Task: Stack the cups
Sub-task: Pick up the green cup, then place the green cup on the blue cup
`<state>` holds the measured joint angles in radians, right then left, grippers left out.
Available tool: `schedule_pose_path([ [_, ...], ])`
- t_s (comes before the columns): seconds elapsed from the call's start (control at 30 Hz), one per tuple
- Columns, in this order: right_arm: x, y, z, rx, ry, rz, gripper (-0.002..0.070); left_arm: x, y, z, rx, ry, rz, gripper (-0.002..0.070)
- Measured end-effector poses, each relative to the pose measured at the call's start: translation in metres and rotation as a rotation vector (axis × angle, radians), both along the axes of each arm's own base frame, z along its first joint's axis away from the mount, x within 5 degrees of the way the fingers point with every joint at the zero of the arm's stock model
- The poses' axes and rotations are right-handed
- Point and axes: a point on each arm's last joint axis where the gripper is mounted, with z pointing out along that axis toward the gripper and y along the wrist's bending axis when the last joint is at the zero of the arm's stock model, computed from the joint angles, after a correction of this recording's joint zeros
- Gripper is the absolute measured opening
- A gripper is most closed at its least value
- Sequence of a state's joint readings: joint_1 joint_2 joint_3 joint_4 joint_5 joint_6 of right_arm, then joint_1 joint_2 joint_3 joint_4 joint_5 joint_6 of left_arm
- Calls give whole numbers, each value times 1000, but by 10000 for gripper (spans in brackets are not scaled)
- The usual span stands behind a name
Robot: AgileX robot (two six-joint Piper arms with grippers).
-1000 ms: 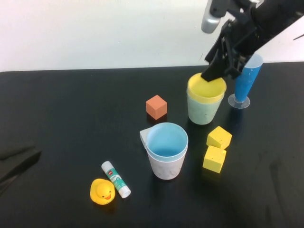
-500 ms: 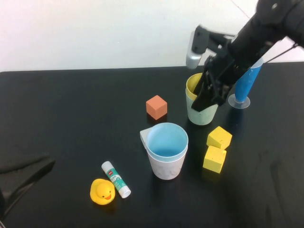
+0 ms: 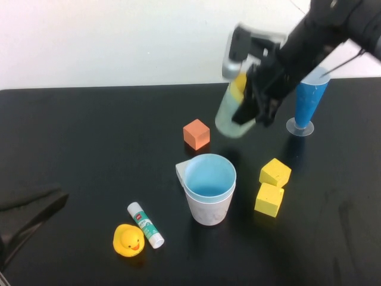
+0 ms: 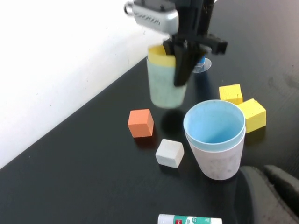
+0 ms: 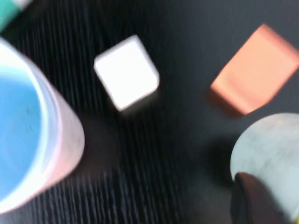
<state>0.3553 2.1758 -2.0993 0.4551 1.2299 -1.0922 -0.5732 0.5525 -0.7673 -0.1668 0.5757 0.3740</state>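
I should use my right gripper to let go of the pale green cup and its nested yellow cup inside the light blue cup (image 3: 209, 175) (image 5: 16, 128).
My right gripper (image 3: 253, 110) is shut on the rim of the pale green cup (image 3: 228, 119), which has the yellow cup (image 3: 239, 83) nested inside it. The pair hangs tilted above the table, between the orange cube and the blue cone. The left wrist view shows the same green cup (image 4: 166, 88) lifted off the surface. In the right wrist view one finger (image 5: 254, 200) presses the green cup's wall (image 5: 268, 149). The light blue cup (image 3: 208, 177) stands nested in the pale pink cup (image 3: 208, 211) at the table's middle. My left gripper (image 3: 24, 208) rests shut at the front left.
An orange cube (image 3: 196, 133) lies left of the lifted cups. Two yellow cubes (image 3: 274, 172) (image 3: 268, 199) sit right of the blue cup, and a white cube (image 4: 169, 152) sits behind it. A rubber duck (image 3: 128, 240) and glue stick (image 3: 144, 224) lie front left; a blue cone (image 3: 309, 98) stands back right.
My right gripper came down onto the green and yellow cups, closed on the rim, then lifted them and carried them left, tilted. The left gripper shifted slightly.
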Motion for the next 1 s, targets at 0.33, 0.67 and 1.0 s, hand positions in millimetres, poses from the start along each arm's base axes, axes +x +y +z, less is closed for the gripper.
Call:
schedule_pose_path([
  [0.33, -109, 39, 104, -6, -134, 5, 53, 0, 0, 1, -2, -6, 2, 1],
  [0.67, -151, 66, 55, -132, -69, 101, 53, 1, 0, 1, -7, -15, 4, 2],
  [1.0, -140, 73, 30, -188, -27, 76, 53, 1, 0, 2, -8, -20, 5, 2],
])
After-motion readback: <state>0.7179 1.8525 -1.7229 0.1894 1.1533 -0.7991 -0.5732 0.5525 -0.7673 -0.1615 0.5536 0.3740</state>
